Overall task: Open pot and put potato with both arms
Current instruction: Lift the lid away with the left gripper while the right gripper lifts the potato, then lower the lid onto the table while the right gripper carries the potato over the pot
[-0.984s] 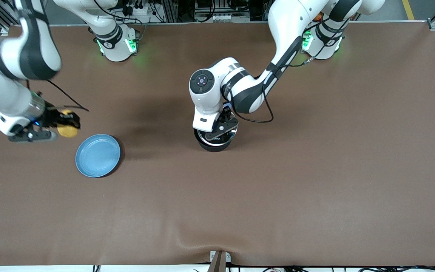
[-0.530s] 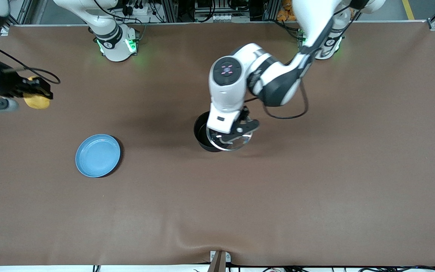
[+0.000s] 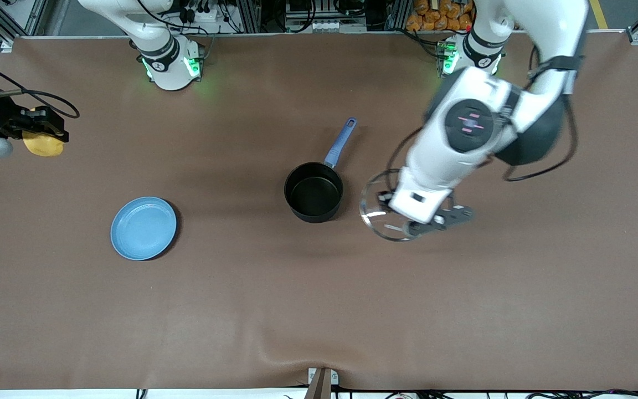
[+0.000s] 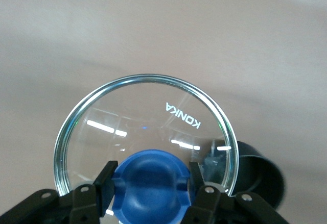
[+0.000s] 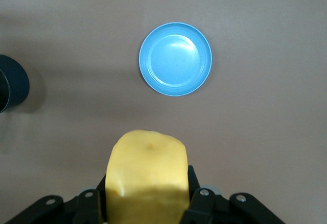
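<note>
Next, I set the glass lid down with my left gripper on the bare table, on the other side of the black pot from the plate (image 3: pixel 489 229).
The black pot (image 3: pixel 314 192) stands open in the middle of the table, its blue handle (image 3: pixel 340 142) pointing toward the robots' bases. My left gripper (image 3: pixel 414 220) is shut on the blue knob (image 4: pixel 152 185) of the glass lid (image 3: pixel 378 210) and holds it in the air beside the pot, toward the left arm's end; the lid (image 4: pixel 145 127) fills the left wrist view, the pot's edge (image 4: pixel 263 175) showing past it. My right gripper (image 3: pixel 39 128) is shut on the yellow potato (image 3: pixel 44 144) above the table's right-arm end; the potato (image 5: pixel 146 175) fills the right wrist view.
A flat light-blue plate (image 3: pixel 143 228) lies on the brown table toward the right arm's end, nearer to the front camera than the pot; it also shows in the right wrist view (image 5: pixel 175 59). The pot's edge (image 5: pixel 11 82) shows there too.
My left gripper has lifted the lid off the pot and carried it toward the left arm's end, baring the pot. My right gripper has risen with the potato.
</note>
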Robot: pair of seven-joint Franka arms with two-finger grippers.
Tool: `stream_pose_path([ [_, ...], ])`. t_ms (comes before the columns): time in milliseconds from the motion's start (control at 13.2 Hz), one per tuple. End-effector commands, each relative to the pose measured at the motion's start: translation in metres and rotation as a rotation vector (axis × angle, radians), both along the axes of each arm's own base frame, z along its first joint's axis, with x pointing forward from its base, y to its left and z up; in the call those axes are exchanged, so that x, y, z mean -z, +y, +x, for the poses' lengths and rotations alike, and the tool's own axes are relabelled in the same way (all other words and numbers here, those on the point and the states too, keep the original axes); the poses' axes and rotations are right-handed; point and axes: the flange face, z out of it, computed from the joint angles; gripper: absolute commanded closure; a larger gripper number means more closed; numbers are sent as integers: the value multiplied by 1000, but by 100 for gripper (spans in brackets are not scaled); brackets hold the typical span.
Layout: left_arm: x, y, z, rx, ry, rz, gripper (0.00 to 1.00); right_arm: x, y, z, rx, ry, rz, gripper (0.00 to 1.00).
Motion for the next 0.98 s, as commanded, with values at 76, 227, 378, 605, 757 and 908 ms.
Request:
stream_pose_path([
  [76,9,85,3,75,49,-14,100,-3,24,3,11,-3,13,100],
  [227,27,127,10,91,79,-11,100,-4,68,2,90,-9,11,100],
  [378,53,164,12,92,109,-12,100,1,123,0,114,-36,3,100],
  [605,91,225,12,161,93,-33,100,25,200,0,110,-54,-5,100],
  [757,118,249,5,208,54,-39,100,55,251,1,124,-56,-10,100],
  [908,143,269,-4,245,3,-39,100,99,301,6,129,-69,-7,100],
])
